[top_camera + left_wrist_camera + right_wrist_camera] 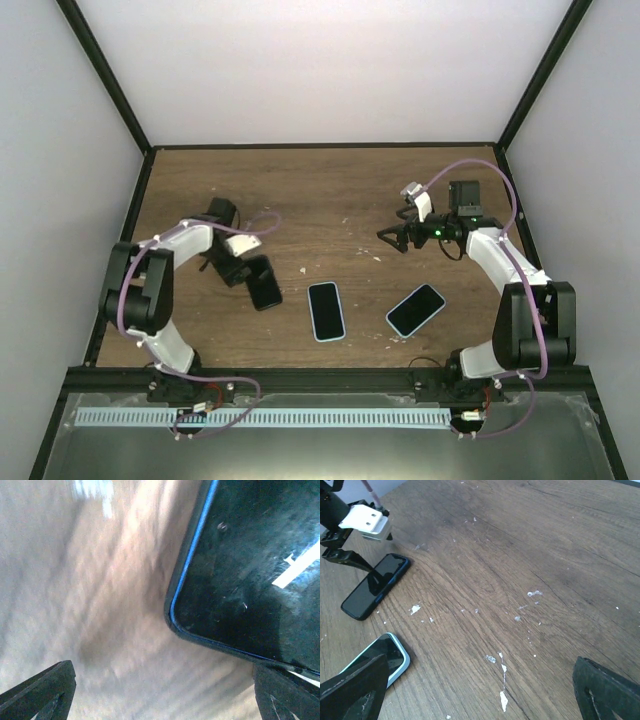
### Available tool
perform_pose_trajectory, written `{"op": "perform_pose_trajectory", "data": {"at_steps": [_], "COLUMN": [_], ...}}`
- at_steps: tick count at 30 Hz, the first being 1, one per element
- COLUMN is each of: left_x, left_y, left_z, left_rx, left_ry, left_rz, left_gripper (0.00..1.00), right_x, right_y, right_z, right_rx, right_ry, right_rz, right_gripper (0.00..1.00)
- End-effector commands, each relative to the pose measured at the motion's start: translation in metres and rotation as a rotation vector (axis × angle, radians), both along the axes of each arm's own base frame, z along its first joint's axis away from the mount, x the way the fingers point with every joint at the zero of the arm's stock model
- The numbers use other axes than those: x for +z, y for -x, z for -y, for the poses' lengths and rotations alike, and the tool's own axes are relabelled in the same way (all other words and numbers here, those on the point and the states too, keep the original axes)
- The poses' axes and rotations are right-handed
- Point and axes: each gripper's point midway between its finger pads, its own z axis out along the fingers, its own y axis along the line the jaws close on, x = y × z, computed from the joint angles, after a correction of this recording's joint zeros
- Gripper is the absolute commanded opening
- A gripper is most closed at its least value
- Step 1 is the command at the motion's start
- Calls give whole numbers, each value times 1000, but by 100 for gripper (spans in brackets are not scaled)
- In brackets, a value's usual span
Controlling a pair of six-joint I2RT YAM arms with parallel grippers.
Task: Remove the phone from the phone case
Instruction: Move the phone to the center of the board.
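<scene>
I should next close my left gripper across the dark phone, with its fingers on the long sides of the phone's dark case (263,282).
Three phones lie screen-up on the wooden table. A dark phone in a dark case (265,283) lies at the left; in the left wrist view its corner (250,570) shows a blue rim. My left gripper (237,272) is open and low at that phone's left end; in the left wrist view (165,700) its right finger (285,695) sits at the phone's edge. A phone in a light blue case (326,311) lies in the middle and another (415,310) to the right. My right gripper (392,240) is open and empty above bare table (480,695).
The right wrist view shows the dark phone (375,587) and the corner of the middle phone (387,655). White flecks (502,700) dot the wood. Black frame posts and white walls close in the table at the back and both sides.
</scene>
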Motion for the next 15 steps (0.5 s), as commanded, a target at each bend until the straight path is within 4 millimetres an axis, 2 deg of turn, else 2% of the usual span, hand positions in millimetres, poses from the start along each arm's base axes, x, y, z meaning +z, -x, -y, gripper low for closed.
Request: {"op": "perform_pose_trajectory", "data": {"at_steps": [1, 6, 8, 9, 11, 15], "left_x": [-8, -2, 13, 21, 38, 53], "left_y": [-53, -90, -104, -105, -96, -55], "left_z": [38, 69, 81, 89, 106, 128], "left_rx": [3, 5, 13, 7, -32, -134], "left_ry": [28, 67, 100, 123, 161, 165], "left_rz": [127, 151, 179, 183, 195, 200], "left_gripper": [98, 98, 98, 98, 97, 98], "right_x": [6, 7, 8, 9, 13, 23], "right_y": [2, 1, 1, 1, 0, -2], "right_z": [-5, -5, -5, -5, -5, -5], "right_rx": [16, 14, 11, 8, 3, 1], "right_ry": [-23, -25, -25, -26, -29, -32], "right_rz": [11, 9, 9, 10, 15, 24], "right_gripper": [100, 100, 100, 100, 100, 100]}}
